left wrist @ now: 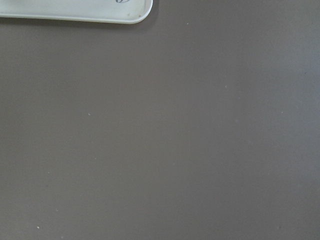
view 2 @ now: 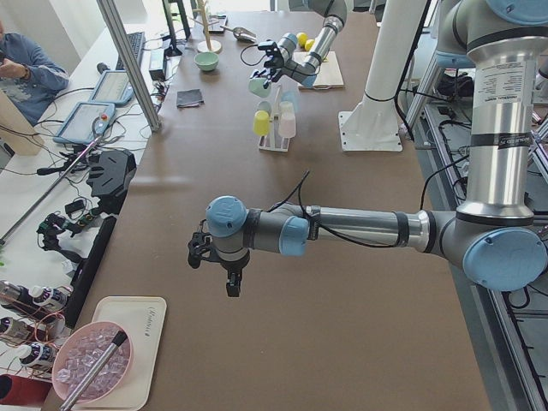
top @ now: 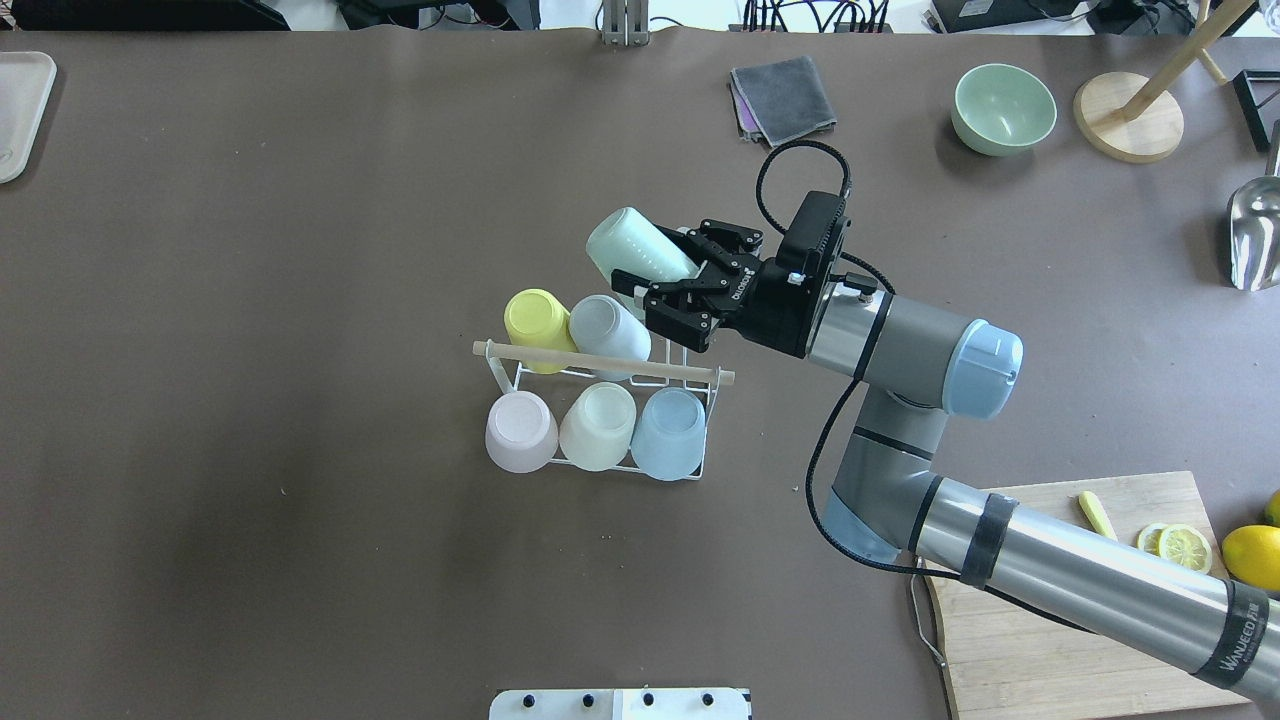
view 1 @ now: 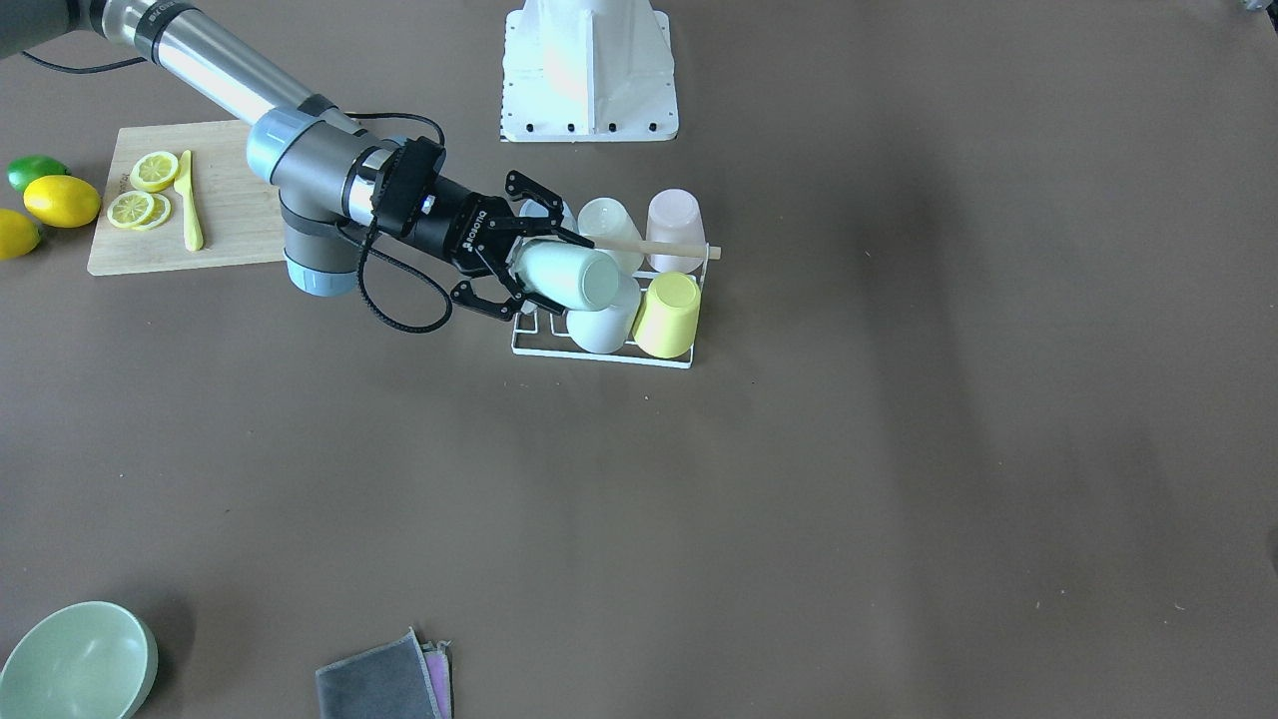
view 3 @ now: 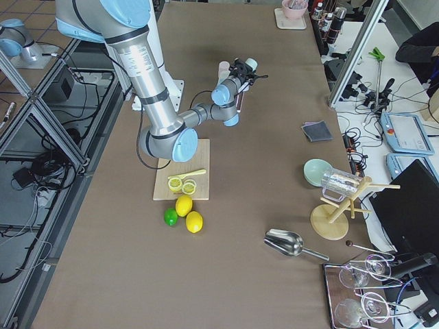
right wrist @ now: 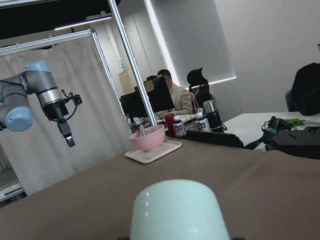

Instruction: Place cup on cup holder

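Note:
Next, I let go with my right gripper so that the pale mint cup, now tilted just above the rack, rests on the cup holder's empty corner (view 1: 534, 304) next to the white cup.
My right gripper (top: 665, 272) is shut on a pale mint cup (top: 638, 250). It holds the cup tilted on its side just above the far, right-hand corner of the cup holder (top: 600, 366), a white wire rack with a wooden rod handle. The cup fills the bottom of the right wrist view (right wrist: 177, 210). The rack carries a yellow cup (top: 535, 318), a white cup (top: 605, 326), a pink cup (top: 520, 430), a cream cup (top: 597, 425) and a blue cup (top: 668, 432). My left gripper (view 2: 231, 284) hangs over bare table far off; I cannot tell if it is open.
A wooden cutting board (view 1: 230, 225) with lemon slices and a yellow knife lies beside my right arm, with lemons and a lime past it. A green bowl (top: 1003, 108) and a grey cloth (top: 785, 98) lie at the far edge. A white tray (top: 20, 110) is far left.

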Tool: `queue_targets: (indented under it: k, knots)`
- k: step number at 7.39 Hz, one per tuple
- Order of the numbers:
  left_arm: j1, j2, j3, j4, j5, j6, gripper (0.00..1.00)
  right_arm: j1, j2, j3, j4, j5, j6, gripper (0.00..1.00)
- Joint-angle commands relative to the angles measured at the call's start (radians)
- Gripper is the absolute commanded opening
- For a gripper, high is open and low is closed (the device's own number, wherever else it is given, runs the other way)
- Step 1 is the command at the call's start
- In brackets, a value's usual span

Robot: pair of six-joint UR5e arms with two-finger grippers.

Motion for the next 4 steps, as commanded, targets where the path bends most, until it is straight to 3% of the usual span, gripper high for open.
queue_targets:
  k: [1,4]
  knots:
    - [-0.004,0.008,0.001,0.004,0.028,0.019,0.99,-0.007,-0.006,-0.011,0.029,0.000,0.014,0.00]
    - [-0.007,0.063,-0.037,-0.001,0.030,0.021,0.99,-0.007,-0.014,-0.029,0.055,0.000,0.023,0.00]
